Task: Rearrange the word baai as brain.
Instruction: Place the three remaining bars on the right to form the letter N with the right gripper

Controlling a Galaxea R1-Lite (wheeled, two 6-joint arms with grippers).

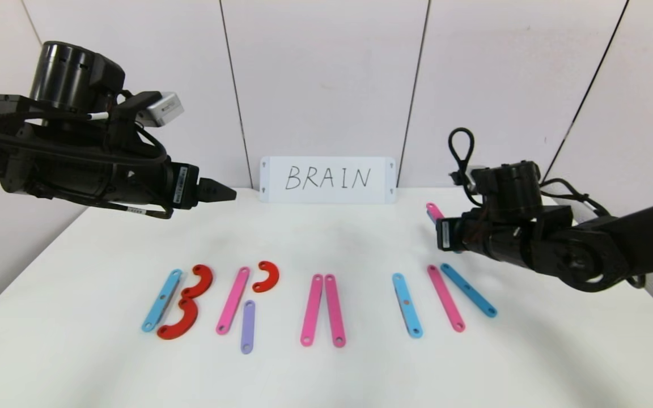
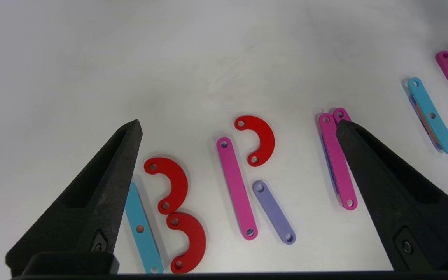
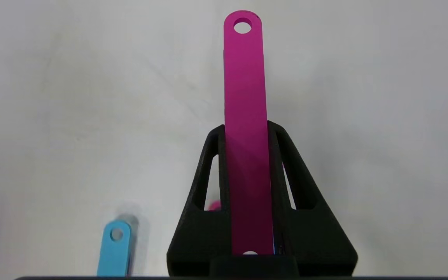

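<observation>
Next, my right gripper puts the pink piece down beside the slanted blue piece (image 1: 490, 285), across from the N's other pink piece.
The word lies along the table's front. A light-blue strip (image 1: 162, 300) and two red curves (image 1: 199, 281) form B. A pink strip (image 1: 233, 300), a red curve (image 1: 267, 276) and the purple strip (image 1: 247, 326) form R. Two pink strips (image 1: 323, 310) meet at their far ends. To the right lie a blue strip (image 1: 407, 305), a pink strip (image 1: 445, 297) and another blue strip (image 1: 468, 289). My left gripper (image 2: 237, 122) is open and empty, high above B and R. My right gripper (image 3: 246, 130) is shut on a pink strip (image 3: 245, 77), held above the table's right rear (image 1: 433, 211).
A white card (image 1: 327, 179) with handwritten "BRAIN" stands against the back wall at the middle. The white table (image 1: 326, 238) runs bare between the card and the word. Bare white table runs on below the letters.
</observation>
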